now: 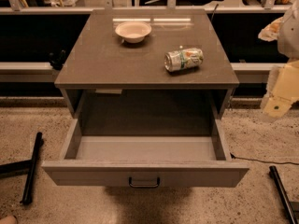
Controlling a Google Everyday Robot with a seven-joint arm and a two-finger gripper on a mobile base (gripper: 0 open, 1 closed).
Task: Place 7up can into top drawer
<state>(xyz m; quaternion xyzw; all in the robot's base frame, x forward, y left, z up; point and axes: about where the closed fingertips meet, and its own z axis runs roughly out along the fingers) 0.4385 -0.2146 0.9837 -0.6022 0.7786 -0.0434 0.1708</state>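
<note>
I will close my gripper on the end of the 7up can (192, 57) farther from the pale bowl.
The 7up can (183, 59) lies on its side on the right part of the grey-brown cabinet top (103, 59). It is silver and green and slightly dented. The top drawer (145, 148) below is pulled wide open, showing a pale grey inner floor with nothing in it and a small dark handle (144, 183) on its front panel. My gripper (276, 107) is at the right edge of the view, off to the right of the cabinet and higher than its top, well apart from the can.
A pale round bowl (133, 31) stands at the back middle of the cabinet top. Dark bars lie on the speckled floor at the left (32, 167) and lower right (282, 192). A thin cable (266, 161) runs along the floor at the right. A ledge and railing run behind the cabinet.
</note>
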